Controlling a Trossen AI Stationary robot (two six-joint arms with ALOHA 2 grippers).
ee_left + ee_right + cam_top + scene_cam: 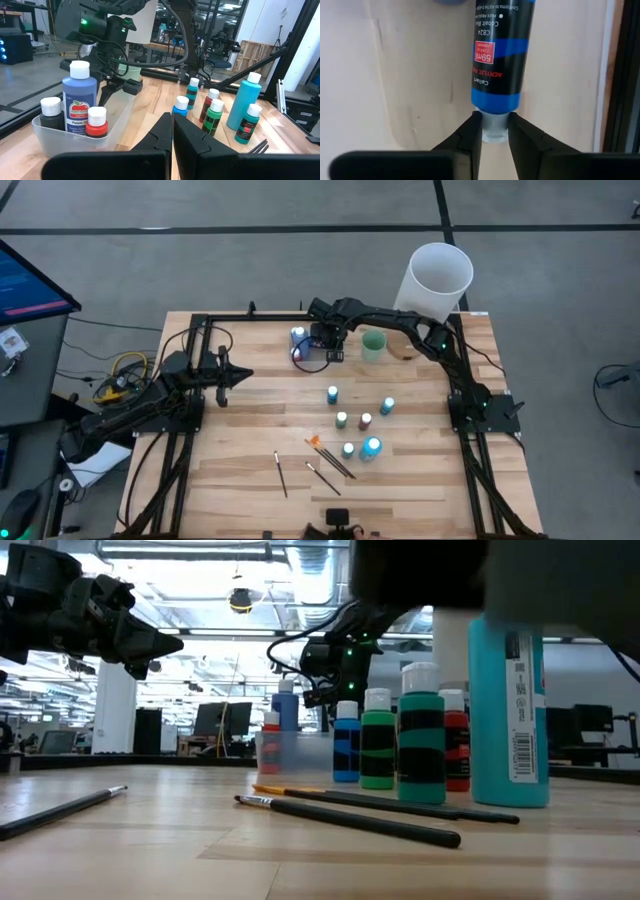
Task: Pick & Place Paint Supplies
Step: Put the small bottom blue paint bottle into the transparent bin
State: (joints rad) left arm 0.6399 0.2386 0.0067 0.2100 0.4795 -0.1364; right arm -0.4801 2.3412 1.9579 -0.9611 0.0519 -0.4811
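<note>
The blue bottle is lying on its side in the bin, so my right gripper will pick it up by its cap point(495, 130) and pass its body to my left gripper.
My right gripper point(325, 348) reaches down into a clear bin point(308, 352) at the table's far middle and is shut on a cobalt-blue paint bottle point(501, 55). The bin also shows in the left wrist view point(55, 137), holding a large blue bottle point(79, 102), a black one point(51, 116) and a red one point(97, 124). Several small bottles point(365, 421) stand upright mid-table. Thin brushes point(330, 457), one orange-tipped, lie flat near the front. My left gripper point(238, 375) is shut and empty at the left, above the table. My right gripper pinches the blue bottle's pale cap point(495, 131) between its two fingertips point(470, 132). The fingers come from above, pointing down into the bin. The bottle's body extends away beyond the fingertips over the bin's floor; whether its base touches the floor I cannot tell.
A pale green cup point(373, 344) stands just right of the bin, and a tall white cylinder point(437, 280) stands at the far right corner. Dark frame rails run along the table's left and right sides. Bare wood lies at the table's left and near right.
</note>
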